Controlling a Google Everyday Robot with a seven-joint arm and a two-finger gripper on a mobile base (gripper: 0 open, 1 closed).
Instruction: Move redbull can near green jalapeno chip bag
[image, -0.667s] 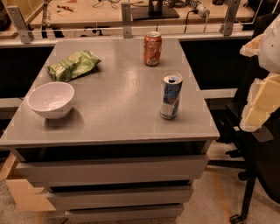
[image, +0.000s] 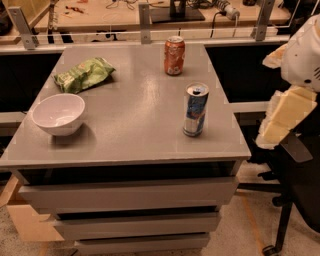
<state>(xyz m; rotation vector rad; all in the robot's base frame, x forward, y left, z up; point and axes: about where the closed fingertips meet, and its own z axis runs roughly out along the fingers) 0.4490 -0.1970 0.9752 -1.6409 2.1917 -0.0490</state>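
Note:
Next, my gripper needs to go to the redbull can's upper half (image: 196, 102), just below its silver top, and close there.
The redbull can (image: 195, 110) stands upright near the right front of the grey table (image: 135, 135), blue and silver with a silver top. The green jalapeno chip bag (image: 83, 74) lies crumpled at the table's back left, well apart from the can. My gripper (image: 284, 117) is at the right edge of the view, off the table's right side and about level with the can, a hand's width or more from it. It holds nothing that I can see. The white arm shell (image: 304, 55) is above it.
An orange soda can (image: 174, 55) stands at the back right of the table. A white bowl (image: 59, 114) sits at the front left, in front of the chip bag. A black chair (image: 300, 185) stands right of the table under the arm. A workbench runs behind.
My gripper and arm have shifted a little to the left, toward the table's right edge. The cans, bag and bowl have not moved.

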